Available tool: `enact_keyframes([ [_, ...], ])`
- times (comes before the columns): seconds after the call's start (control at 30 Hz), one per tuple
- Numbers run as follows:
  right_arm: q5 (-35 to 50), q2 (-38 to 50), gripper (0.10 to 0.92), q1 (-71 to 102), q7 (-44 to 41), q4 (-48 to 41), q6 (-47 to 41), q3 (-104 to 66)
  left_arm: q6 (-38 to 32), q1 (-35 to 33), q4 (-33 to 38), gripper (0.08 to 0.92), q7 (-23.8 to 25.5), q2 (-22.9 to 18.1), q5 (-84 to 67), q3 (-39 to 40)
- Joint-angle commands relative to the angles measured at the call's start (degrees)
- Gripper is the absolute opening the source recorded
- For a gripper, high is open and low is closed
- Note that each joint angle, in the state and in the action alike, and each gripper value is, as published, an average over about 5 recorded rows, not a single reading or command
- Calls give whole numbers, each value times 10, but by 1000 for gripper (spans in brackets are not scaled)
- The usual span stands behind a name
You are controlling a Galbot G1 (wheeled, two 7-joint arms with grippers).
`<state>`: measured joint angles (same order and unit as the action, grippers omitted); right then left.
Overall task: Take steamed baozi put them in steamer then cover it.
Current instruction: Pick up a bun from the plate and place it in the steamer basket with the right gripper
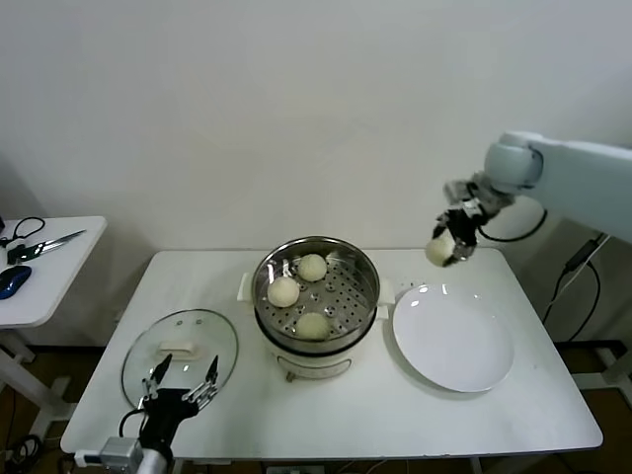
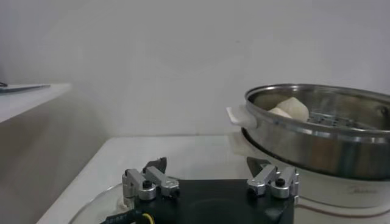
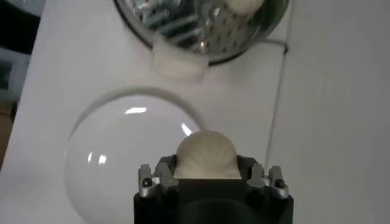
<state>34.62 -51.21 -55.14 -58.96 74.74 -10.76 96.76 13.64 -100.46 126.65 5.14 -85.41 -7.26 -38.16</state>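
The robot's right gripper will release the baozi on the bare side of the steamer tray point(image 1: 339, 293) facing the white plate.
The steamer point(image 1: 367, 296) stands mid-table, a steel pot on a white base, with three cream baozi point(image 1: 283, 290) point(image 1: 312, 267) point(image 1: 314, 326) on its perforated tray. My right gripper point(image 1: 446, 247) hangs in the air above the far edge of the white plate point(image 1: 453, 339), shut on another baozi point(image 3: 205, 153). In the right wrist view that bun fills the space between the fingers point(image 3: 164, 167), with the plate point(image 3: 122, 152) and the steamer point(image 3: 201, 30) below. My left gripper point(image 1: 181, 376) is open over the near edge of the glass lid point(image 1: 181, 348); its fingers point(image 2: 159, 164) stand wide apart.
A side table point(image 1: 44, 267) at the far left carries scissors and a dark object. The steamer's white side handle point(image 2: 241, 115) points toward the left gripper. Bare tabletop lies in front of the steamer and plate.
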Motion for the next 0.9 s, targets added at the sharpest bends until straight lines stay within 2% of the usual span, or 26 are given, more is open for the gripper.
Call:
enact_keyframes([
  [0.03,143,-110,664,-97,39,72,-57,6,0,0,0,823,0,1,0,1],
  [0.37,119,-179,667,69,124,54,-111,-38,0,-6,5,823,5,0,9,4],
  [0.9,41,-156,662,197,172,12,-152,-61,1,-5,-1,823,6,3,6,-8],
])
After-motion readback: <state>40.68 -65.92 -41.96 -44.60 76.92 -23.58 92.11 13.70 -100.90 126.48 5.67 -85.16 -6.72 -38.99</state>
